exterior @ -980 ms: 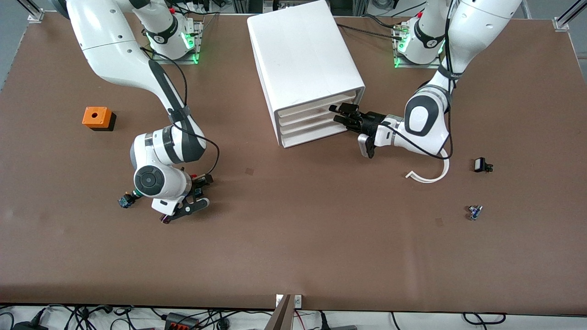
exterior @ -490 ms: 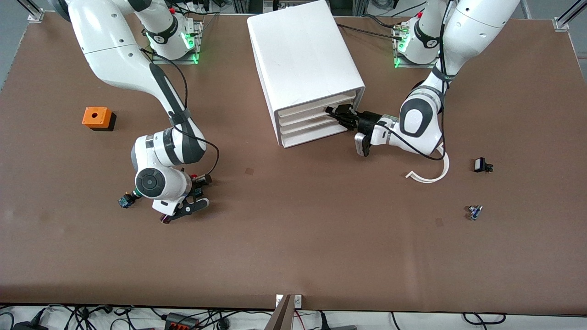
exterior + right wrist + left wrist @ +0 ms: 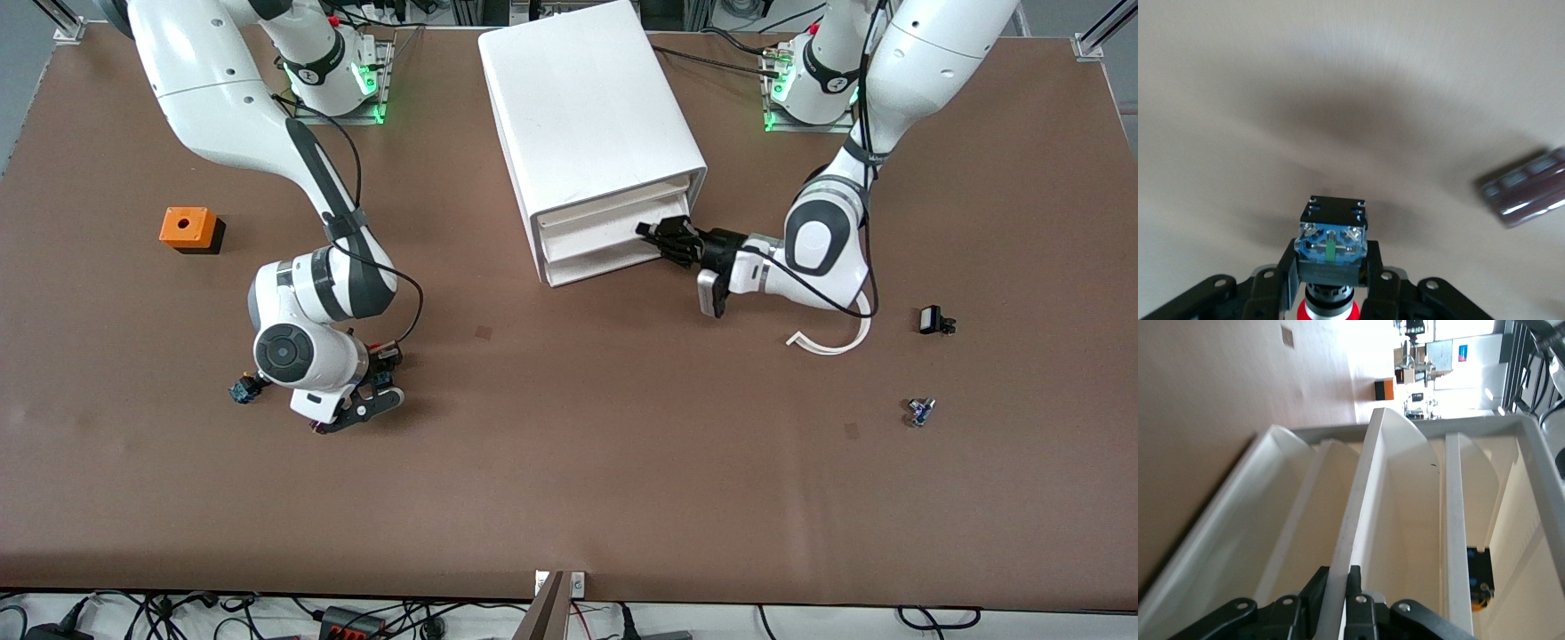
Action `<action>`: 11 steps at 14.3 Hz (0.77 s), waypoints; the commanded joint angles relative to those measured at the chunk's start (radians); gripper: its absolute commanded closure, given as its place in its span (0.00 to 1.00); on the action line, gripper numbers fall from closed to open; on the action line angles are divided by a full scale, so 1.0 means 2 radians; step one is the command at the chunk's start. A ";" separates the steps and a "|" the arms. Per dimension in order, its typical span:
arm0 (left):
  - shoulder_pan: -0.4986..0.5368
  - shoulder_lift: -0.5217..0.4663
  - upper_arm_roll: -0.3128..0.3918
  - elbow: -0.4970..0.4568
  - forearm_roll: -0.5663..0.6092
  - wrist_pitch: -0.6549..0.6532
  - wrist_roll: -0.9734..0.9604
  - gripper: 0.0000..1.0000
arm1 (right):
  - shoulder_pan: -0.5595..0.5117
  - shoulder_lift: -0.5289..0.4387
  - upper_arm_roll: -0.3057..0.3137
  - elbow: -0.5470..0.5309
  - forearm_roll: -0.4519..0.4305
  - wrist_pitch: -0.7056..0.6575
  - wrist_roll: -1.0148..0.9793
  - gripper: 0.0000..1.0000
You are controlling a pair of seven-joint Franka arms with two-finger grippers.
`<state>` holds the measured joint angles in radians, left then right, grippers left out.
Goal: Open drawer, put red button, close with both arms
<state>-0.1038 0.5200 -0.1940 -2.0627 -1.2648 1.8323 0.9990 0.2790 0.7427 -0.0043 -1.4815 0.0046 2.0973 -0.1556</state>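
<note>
The robot's right gripper will set the red button down inside the white cabinet's upper drawer (image 3: 618, 256), near the middle of the drawer.
The white cabinet (image 3: 587, 116) stands at the back middle of the table. My left gripper (image 3: 662, 236) is shut on the front edge of one of its upper drawers (image 3: 605, 240), which sits slightly out. In the left wrist view the fingers (image 3: 1355, 590) clamp that thin white front (image 3: 1361, 493) from both sides. My right gripper (image 3: 384, 364) is shut on the red button (image 3: 382, 356), low over the table toward the right arm's end. In the right wrist view the pads (image 3: 1288, 277) grip the button's blue base (image 3: 1330, 243), with the red cap (image 3: 1328, 312) toward the palm.
A green-capped button (image 3: 242, 389) lies beside the right wrist. An orange cube (image 3: 188, 228) sits farther back. A small dark piece (image 3: 318, 428) lies by the right gripper. A curved white strip (image 3: 831, 342), a black part (image 3: 933, 320) and a small blue part (image 3: 920, 411) lie toward the left arm's end.
My left gripper reached the drawer front, shut on its edge and drew back a little, so the drawer has started out. The right gripper closed on the red button.
</note>
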 commanded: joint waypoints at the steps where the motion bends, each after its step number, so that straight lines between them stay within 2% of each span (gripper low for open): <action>1: 0.003 0.057 0.016 0.072 -0.001 0.004 -0.013 0.97 | 0.008 -0.022 0.001 0.040 0.005 -0.025 -0.010 1.00; 3: 0.003 0.083 0.024 0.109 0.019 0.004 -0.014 0.97 | 0.025 -0.034 0.001 0.073 0.008 -0.044 -0.007 1.00; 4: 0.004 0.087 0.027 0.116 0.024 0.004 -0.019 0.92 | 0.038 -0.045 0.001 0.083 0.008 -0.048 -0.006 1.00; 5: 0.004 0.087 0.027 0.116 0.024 0.004 -0.028 0.49 | 0.054 -0.057 0.001 0.090 0.007 -0.047 -0.004 1.00; 6: 0.006 0.085 0.027 0.114 0.025 0.002 -0.032 0.00 | 0.077 -0.066 0.001 0.093 0.005 -0.044 -0.002 1.00; 8: 0.017 0.078 0.027 0.115 0.032 -0.003 -0.061 0.00 | 0.116 -0.075 -0.003 0.114 0.004 -0.040 0.011 1.00; 11: 0.029 0.055 0.028 0.138 0.098 -0.038 -0.160 0.00 | 0.166 -0.072 -0.004 0.151 0.002 -0.035 0.053 1.00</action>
<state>-0.0670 0.6511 -0.1434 -1.8440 -1.1565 1.7985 0.8161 0.5586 0.5844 0.0028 -1.2327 0.0059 2.0285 -0.0930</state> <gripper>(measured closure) 0.326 0.581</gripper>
